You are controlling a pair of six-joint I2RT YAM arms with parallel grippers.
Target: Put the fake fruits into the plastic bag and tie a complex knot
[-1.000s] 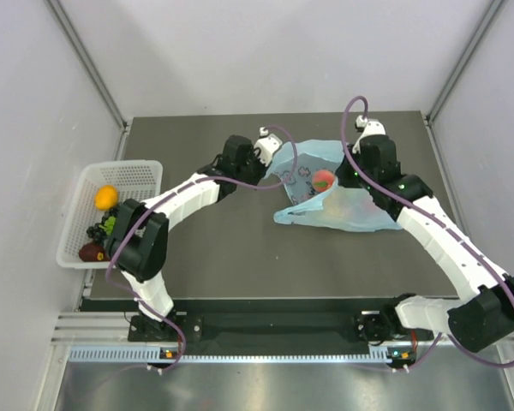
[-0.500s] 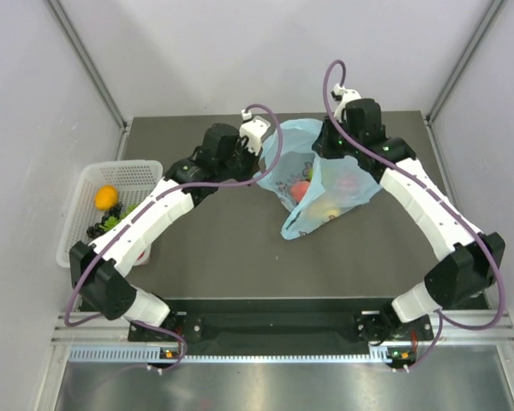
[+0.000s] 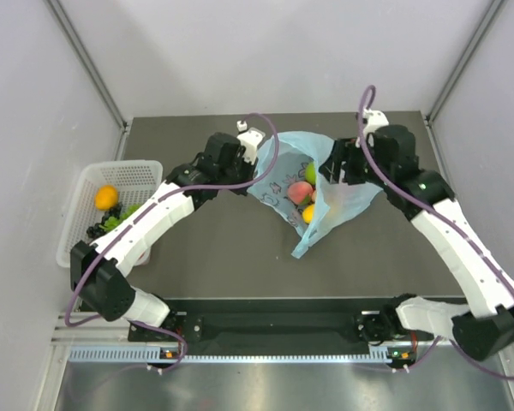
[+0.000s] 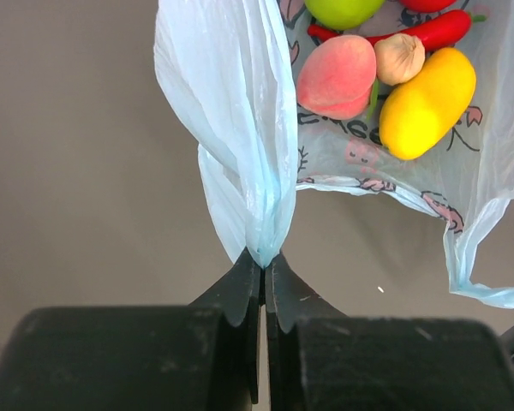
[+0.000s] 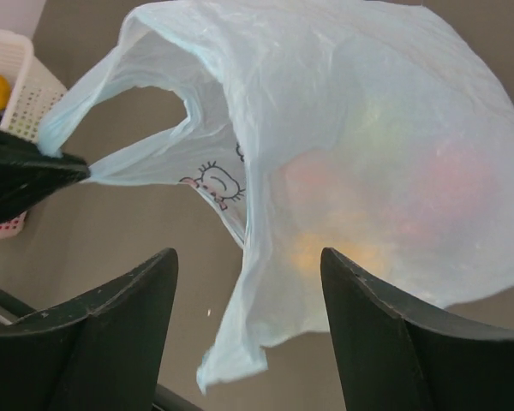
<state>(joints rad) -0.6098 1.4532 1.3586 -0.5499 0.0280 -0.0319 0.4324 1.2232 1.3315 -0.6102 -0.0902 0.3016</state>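
Observation:
The loose end point(image 3: 301, 249) point(image 5: 233, 360) of the plastic bag's free handle, the pointed tip hanging toward the table's near edge, should be gripped next by my right gripper.
The light-blue plastic bag point(image 3: 325, 201) hangs open over the table's middle. My left gripper point(image 4: 264, 257) is shut on a bunched handle of the plastic bag point(image 4: 240, 128). Inside lie fake fruits: a pink peach point(image 4: 336, 75), a yellow mango point(image 4: 427, 103) and a green apple point(image 4: 343, 10). In the top view the left gripper point(image 3: 255, 163) is at the bag's left edge and the right gripper point(image 3: 336, 167) at its right. My right gripper point(image 5: 248, 257) is open, with the bag point(image 5: 360, 128) loose in front of its fingers and untouched. No knot is in view.
A white mesh basket point(image 3: 146, 167) stands at the table's left edge with an orange point(image 3: 106, 198) and green grapes point(image 3: 111, 223) in it. A red chili point(image 4: 437, 30) and a garlic bulb point(image 4: 400, 57) also lie in the bag. Grey walls enclose three sides.
The right gripper has opened and let go of the bag, drawing back to the right. The bag now hangs from the left gripper alone, its free side drooping toward the front.

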